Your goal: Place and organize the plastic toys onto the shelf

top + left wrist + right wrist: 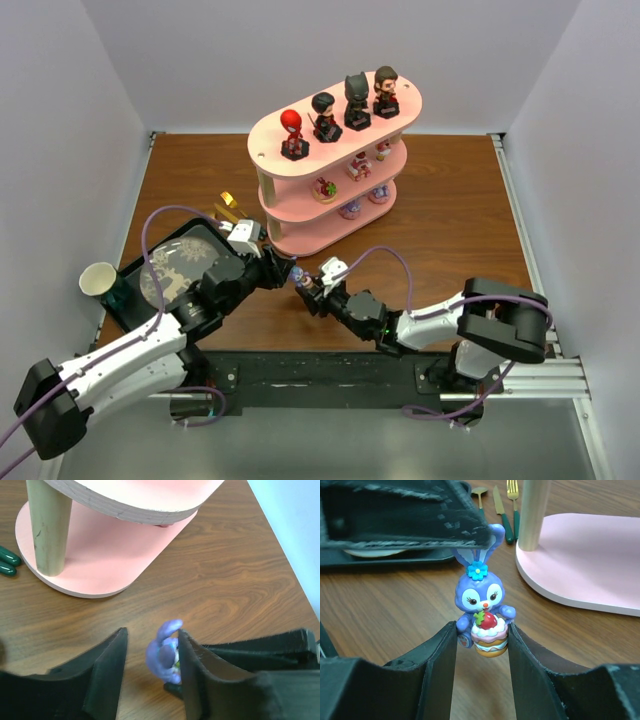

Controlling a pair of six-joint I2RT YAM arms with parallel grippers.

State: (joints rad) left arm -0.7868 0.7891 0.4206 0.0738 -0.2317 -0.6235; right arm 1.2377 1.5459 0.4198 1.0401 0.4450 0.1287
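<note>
The blue bunny toy is pinched low beside its cake by my right gripper, so my left gripper should hold its ears while my right gripper takes its head [480,592].
A blue bunny toy [481,597] holding a strawberry cake is held up well above the wood table, pinched at its arms by my right gripper [482,627]. My left gripper [151,632] straddles the same bunny [162,652] from the other side. One finger [192,665] touches it and a gap shows at the other, so the jaws are open. Both grippers meet in front of the pink shelf [300,238]. Its top board carries several big-headed figures, such as the red one [293,133]. Small toys [358,166] sit on the lower tiers.
A black tray [135,290] with a patterned plate lies at the left, a paper cup [97,279] beside it. Gold and green cutlery [232,205] lies by the shelf's left end. A shelf post [47,525] and bottom board [100,555] stand close ahead.
</note>
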